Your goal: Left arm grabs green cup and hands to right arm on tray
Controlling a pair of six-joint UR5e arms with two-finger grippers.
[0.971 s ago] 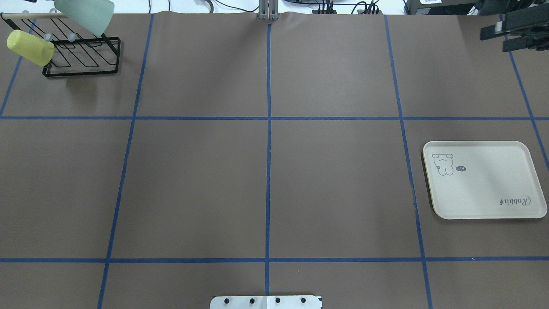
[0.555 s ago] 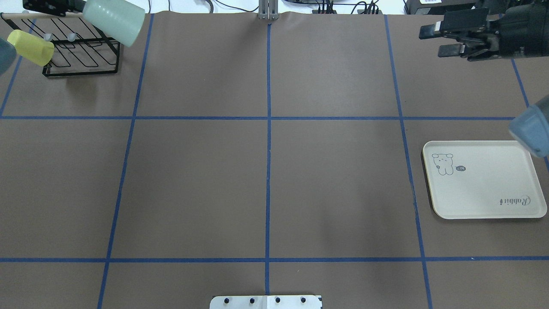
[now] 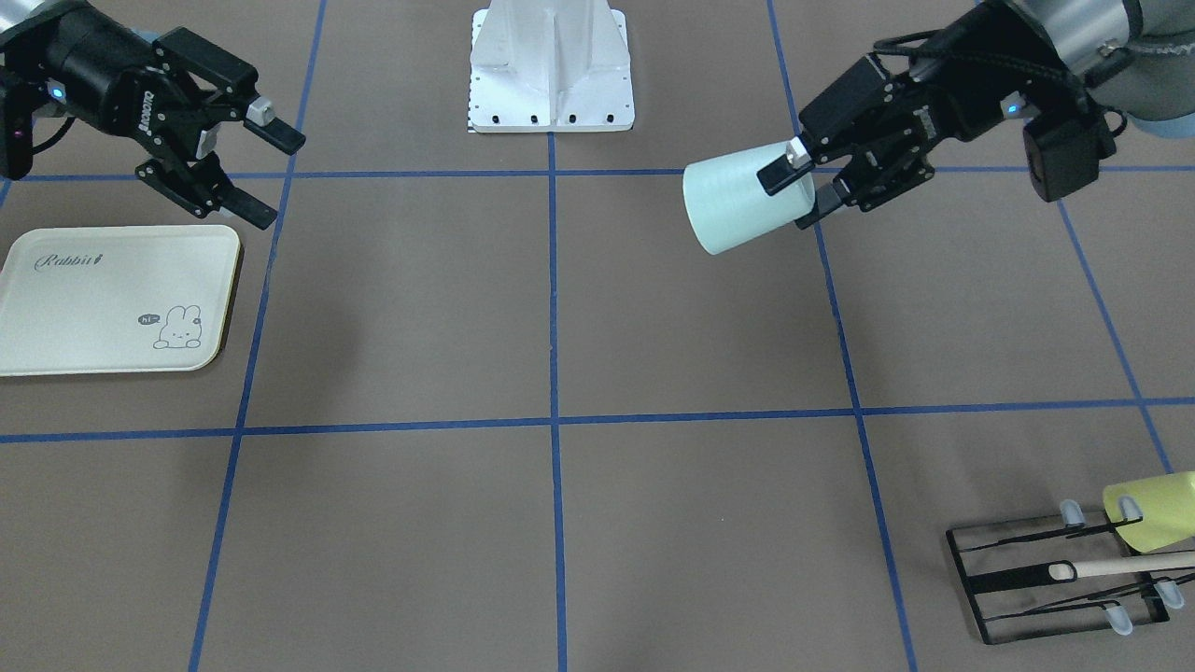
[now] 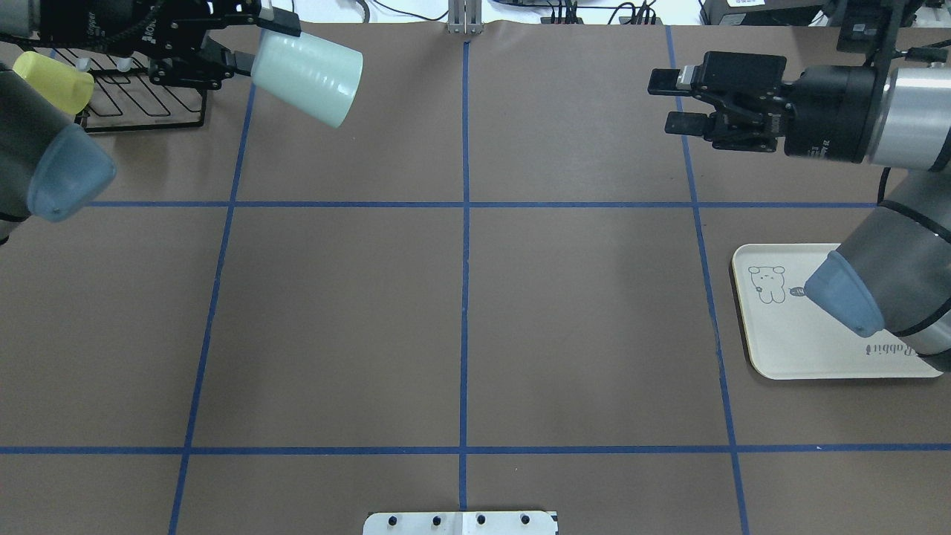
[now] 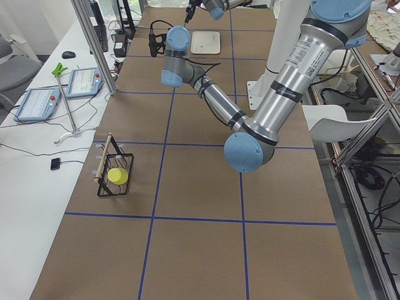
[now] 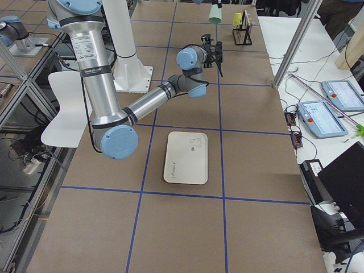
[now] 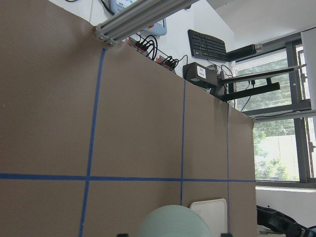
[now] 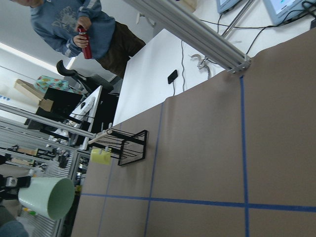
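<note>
I should close my right gripper on the open end (image 3: 697,211) (image 8: 60,198) of the green cup, because my left gripper holds the cup's base end.
The pale mint-green cup (image 4: 307,73) hangs on its side in the air over the far left of the table, mouth toward the middle. My left gripper (image 4: 260,44) is shut on its base end. In the front view the cup (image 3: 738,210) and left gripper (image 3: 798,187) show the same grip. The cup's rounded side fills the bottom of the left wrist view (image 7: 173,222), and its open mouth shows in the right wrist view (image 8: 47,197). My right gripper (image 4: 672,100) is open and empty at the far right, facing the cup, well apart from it. The cream Rabbit tray (image 4: 787,342) lies flat at the right, empty.
A black wire rack (image 4: 148,111) stands at the far left corner with a yellow-green cup (image 4: 52,74) on one peg. My right arm's elbow (image 4: 847,297) hangs over part of the tray. A person (image 8: 74,29) stands beyond the table's far end.
My left gripper has carried the green cup rightward, away from the rack. My right gripper has moved in from the right edge toward the middle, still open.
</note>
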